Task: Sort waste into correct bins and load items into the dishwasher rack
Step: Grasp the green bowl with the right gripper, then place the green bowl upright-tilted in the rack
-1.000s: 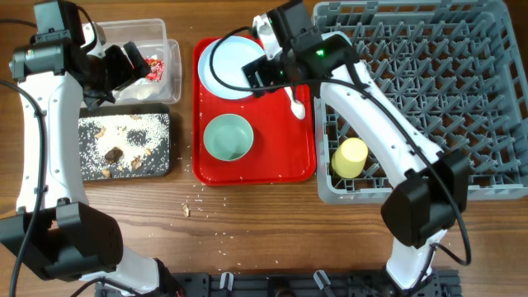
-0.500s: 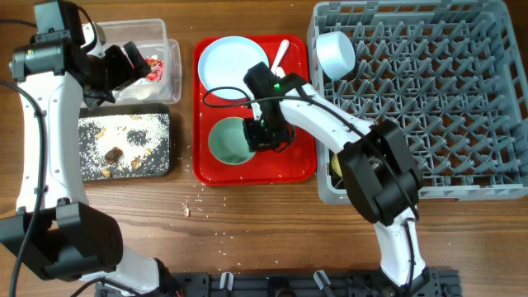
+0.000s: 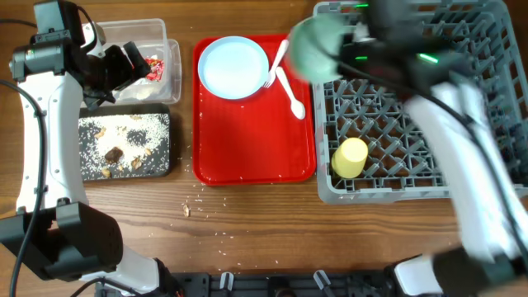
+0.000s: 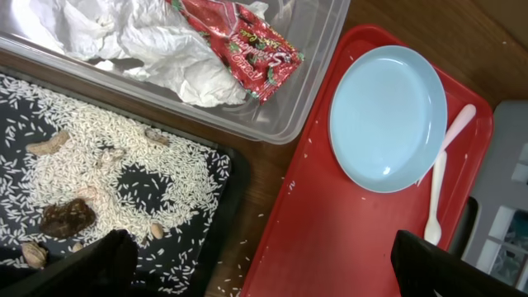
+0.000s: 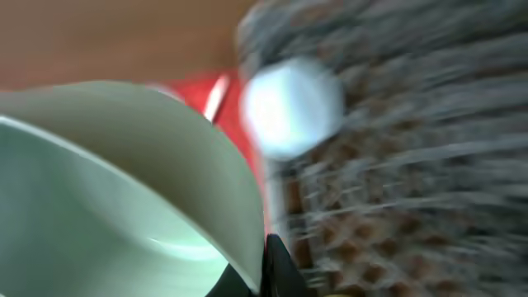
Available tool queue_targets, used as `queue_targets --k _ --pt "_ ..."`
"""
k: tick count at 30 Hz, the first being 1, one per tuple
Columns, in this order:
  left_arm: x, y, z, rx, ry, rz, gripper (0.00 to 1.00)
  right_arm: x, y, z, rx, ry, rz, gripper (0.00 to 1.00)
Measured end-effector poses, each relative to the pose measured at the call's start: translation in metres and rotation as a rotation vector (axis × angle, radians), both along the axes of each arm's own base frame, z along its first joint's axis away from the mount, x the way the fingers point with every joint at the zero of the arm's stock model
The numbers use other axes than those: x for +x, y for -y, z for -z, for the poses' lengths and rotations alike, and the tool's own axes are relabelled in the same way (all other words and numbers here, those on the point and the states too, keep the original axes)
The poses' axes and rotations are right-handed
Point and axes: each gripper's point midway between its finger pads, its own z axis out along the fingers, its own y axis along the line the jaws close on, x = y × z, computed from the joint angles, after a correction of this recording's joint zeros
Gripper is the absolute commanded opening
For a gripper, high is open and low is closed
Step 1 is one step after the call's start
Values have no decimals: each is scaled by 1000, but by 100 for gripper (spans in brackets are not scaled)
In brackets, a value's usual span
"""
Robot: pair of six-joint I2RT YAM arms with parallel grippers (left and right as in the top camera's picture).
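Next, I let go of the pale green bowl with my right gripper in the rack [image 3: 352, 112] [image 5: 322, 206] between the other bowl and the yellow cup. The green bowl hangs over the rack's far corner.
My right gripper [image 5: 266, 268] is shut on the rim of the pale green bowl [image 5: 124, 181], which hangs blurred [image 3: 316, 45] over the far left corner of the grey dishwasher rack [image 3: 429, 124]. A second pale bowl [image 5: 293, 107] sits in the rack below it, and the yellow cup [image 3: 351, 157] lies near the rack's front left. The light blue plate [image 3: 235, 68] and a white fork and a white spoon rest on the red tray [image 3: 256, 140]. My left gripper [image 3: 128, 66] hovers open and empty [image 4: 272, 272] over the clear tub [image 4: 305, 99], which holds the white tissue [image 4: 157, 41] and the red wrapper [image 4: 247, 41].
The black tray [image 3: 124, 144] in front of the tub holds rice grains [image 4: 124, 165] and brown scraps [image 4: 66, 216]. A few grains and a crumb [image 3: 186, 210] lie on the wooden table by the red tray's front left corner.
My right gripper dropped onto the green bowl on the red tray, shut on its rim and swung it up and right over the rack. The left arm has not moved.
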Motion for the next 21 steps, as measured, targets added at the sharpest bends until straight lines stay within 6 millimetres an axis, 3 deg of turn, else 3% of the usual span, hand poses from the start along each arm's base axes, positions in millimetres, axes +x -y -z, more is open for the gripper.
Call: queue_targets --k 1,3,6,9,16,19,21 --pt "0 0 0 0 0 0 100 -15 25 -29 -32 80 82 4" --pt "0 0 0 0 0 0 100 -32 46 -53 -74 147 164 4" --pt "0 0 0 0 -1 0 100 -48 70 -57 -189 150 279 4" --pt "0 0 0 0 0 0 100 -41 82 -27 -320 65 343 4" --pt "0 0 0 0 -1 0 100 9 77 135 -720 -350 291 4" --pt "0 0 0 0 0 0 100 15 76 162 -834 -403 271 4" --pt "0 0 0 0 0 0 100 14 74 161 -876 -399 270 4"
